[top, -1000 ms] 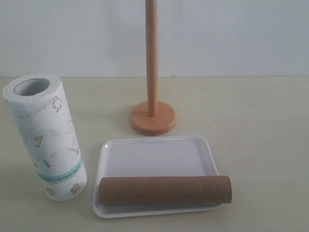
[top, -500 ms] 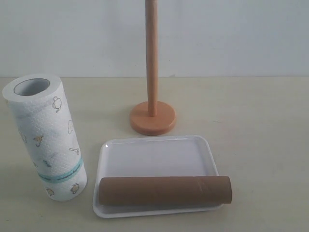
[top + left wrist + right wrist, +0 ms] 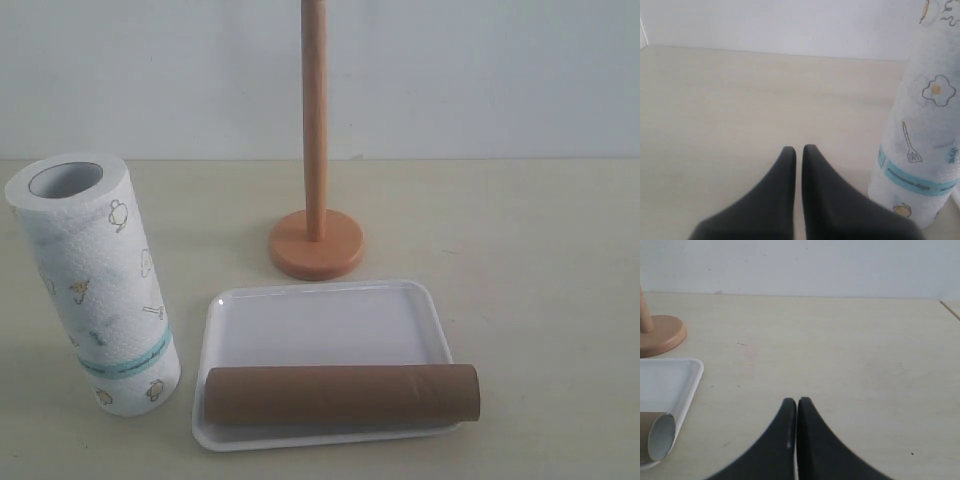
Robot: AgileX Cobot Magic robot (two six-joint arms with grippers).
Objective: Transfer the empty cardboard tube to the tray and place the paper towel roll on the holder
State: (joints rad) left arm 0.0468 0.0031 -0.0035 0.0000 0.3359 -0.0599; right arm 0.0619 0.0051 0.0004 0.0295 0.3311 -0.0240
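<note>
Next, I move my left gripper to the paper towel roll and close it around the roll's middle (image 3: 100, 280) (image 3: 926, 112), above the roll's teal band.
The brown empty cardboard tube (image 3: 342, 394) lies across the front of the white tray (image 3: 320, 320); its open end (image 3: 661, 437) shows in the right wrist view beside the tray (image 3: 675, 382). The paper towel roll (image 3: 98, 285) stands upright on the table left of the tray, also close by in the left wrist view (image 3: 925, 125). The wooden holder (image 3: 315, 230) stands bare behind the tray, its base (image 3: 660, 335) seen by the right wrist. My left gripper (image 3: 799, 149) is shut and empty beside the roll. My right gripper (image 3: 797, 401) is shut and empty over bare table. Neither gripper shows in the exterior view.
A pale wooden tabletop (image 3: 530, 260) runs back to a white wall (image 3: 480, 70). A table edge (image 3: 950, 309) shows at the far corner in the right wrist view.
</note>
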